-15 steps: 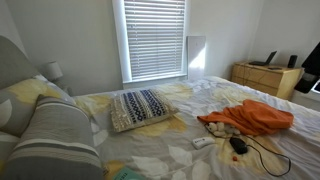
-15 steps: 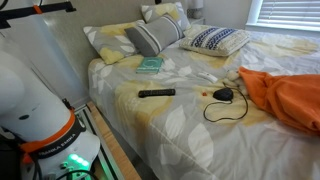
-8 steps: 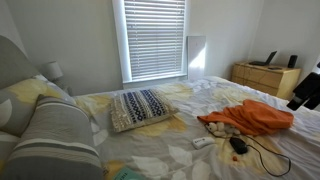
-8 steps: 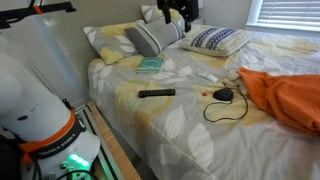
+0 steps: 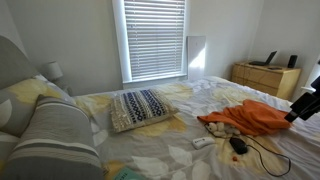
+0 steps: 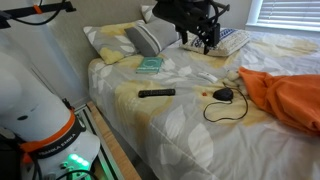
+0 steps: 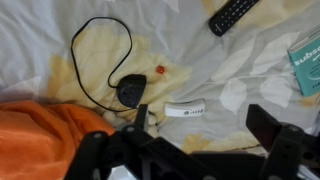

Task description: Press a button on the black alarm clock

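My gripper is to close just above the black alarm clock's end (image 7: 128, 102) nearest the orange cloth, because its fingers should come together to press a button.
The black alarm clock (image 7: 130, 92) lies on the bedspread with its thin black cord looping away from it. It shows in both exterior views (image 5: 238, 145) (image 6: 223, 95), beside the orange cloth (image 6: 290, 100). My gripper (image 7: 205, 140) is open and empty, with its fingers (image 7: 272, 128) spread wide. It hangs in the air above the bed, apart from the clock. In an exterior view the gripper (image 6: 206, 40) is over the pillows, beyond the clock. In the wrist view the clock sits up and to the left of the jaws.
A small white remote-like bar (image 7: 185, 109) lies right next to the clock, and a tiny red object (image 7: 158, 70) lies near it. A black TV remote (image 6: 156, 93) and a teal book (image 6: 150, 66) lie on the bed. Pillows (image 6: 150, 38) are at the head. A dresser (image 5: 265, 78) stands by the wall.
My arm has come further over the bed, from the pillows' far side towards the middle, and the gripper is lower. The clock and the other things have not moved.
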